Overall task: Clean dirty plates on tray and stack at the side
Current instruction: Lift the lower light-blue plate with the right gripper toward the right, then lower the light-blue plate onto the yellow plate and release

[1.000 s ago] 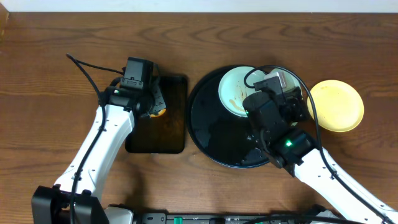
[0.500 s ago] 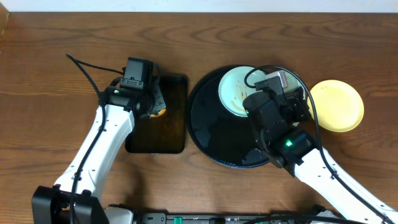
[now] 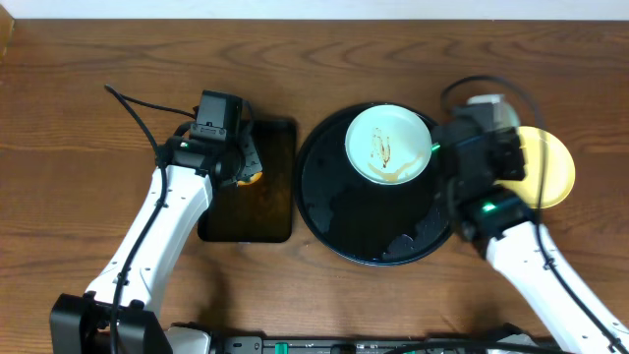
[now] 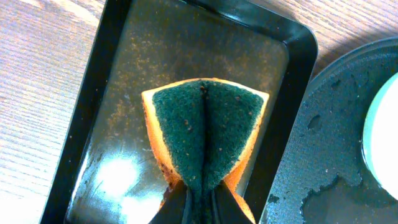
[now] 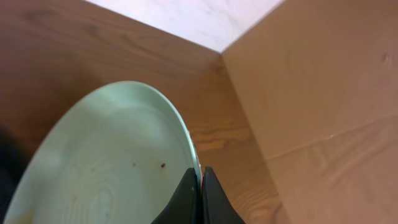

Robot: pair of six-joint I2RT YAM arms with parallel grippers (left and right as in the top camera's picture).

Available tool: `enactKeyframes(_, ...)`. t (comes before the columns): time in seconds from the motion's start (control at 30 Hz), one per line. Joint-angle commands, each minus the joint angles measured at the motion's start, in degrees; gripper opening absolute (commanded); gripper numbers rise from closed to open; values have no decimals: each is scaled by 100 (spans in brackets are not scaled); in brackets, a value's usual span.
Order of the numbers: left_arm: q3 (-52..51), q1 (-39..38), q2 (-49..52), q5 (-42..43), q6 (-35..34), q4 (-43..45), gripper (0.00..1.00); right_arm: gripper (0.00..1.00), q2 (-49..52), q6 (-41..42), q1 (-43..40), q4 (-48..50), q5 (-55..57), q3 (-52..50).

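Observation:
The mint plate in my right gripper will be let go on top of the pale yellow plate [image 3: 539, 169], beside the round tray.
A pale mint-blue plate [image 3: 386, 145] with brown smears lies at the back of the round black tray [image 3: 339, 211]. My right gripper [image 3: 433, 148] is shut on the rim of another mint plate, held up off the tray. In the right wrist view the rim of the plate [image 5: 112, 162] sits between the closed fingers [image 5: 200, 180]. The pale yellow plate [image 3: 546, 169] lies on the table right of the tray, partly hidden by my right arm. A second mint plate is held in my right gripper. My left gripper [image 3: 246, 165] is shut on a folded orange-and-green sponge [image 4: 205, 124] over the rectangular tray.
The small rectangular black tray [image 3: 263, 211] lies left of the round tray; its wet floor [image 4: 124, 93] shows in the left wrist view. Wet patches [image 3: 413, 236] mark the round tray's front right, and its rim [image 4: 336, 124] shows beside the sponge. A cardboard wall [image 5: 323, 93] stands to the right.
My right arm has swung to the right, off the round tray, so the mint plate now shows whole. The left arm and sponge have not moved.

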Motion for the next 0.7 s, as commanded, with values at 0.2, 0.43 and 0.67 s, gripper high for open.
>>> enactKeyframes(0.2, -9, 28, 2, -68, 48, -39, 8, 1, -33, 1036, -2192, 229, -1847, 20)
enactKeyframes(0.43, -9, 28, 2, -66, 46, -74, 8, 1, 457, 1569, -3158, 4, -3088, 20)
enactKeyframes(0.67, -9, 28, 2, -68, 48, -105, 8, 1, 605, 1563, -3198, -358, -4369, 20)
